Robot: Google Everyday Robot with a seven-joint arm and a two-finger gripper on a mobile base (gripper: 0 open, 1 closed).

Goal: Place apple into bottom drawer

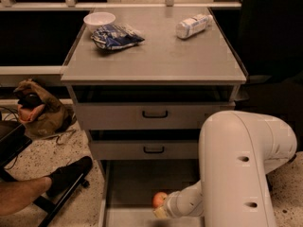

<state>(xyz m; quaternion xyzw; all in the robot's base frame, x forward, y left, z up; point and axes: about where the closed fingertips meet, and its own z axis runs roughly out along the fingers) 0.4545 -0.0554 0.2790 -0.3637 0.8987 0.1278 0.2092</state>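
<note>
My gripper should set the apple down on the front middle of the open bottom drawer's inside (160, 213), and I should let it rest there. The apple is still held well above the bottom of that drawer, so it needs to be lowered first.
The apple (160, 198), round and red-orange, is at the tip of my gripper (161, 205), still well above the floor of the open bottom drawer (135, 183). The drawer is a grey tray pulled out beneath the two upper drawers. My gripper reaches in from the right and is shut on the apple, over the front middle of the drawer floor. My white arm (236, 169) fills the lower right and hides the drawer's right side.
Two upper drawers with black handles (155, 114) are closed. A white bowl (99, 19), a blue chip bag (116, 36) and a lying bottle (193, 26) are on the cabinet top. A person's leg and shoe (66, 176) and a brown bag (38, 111) lie left.
</note>
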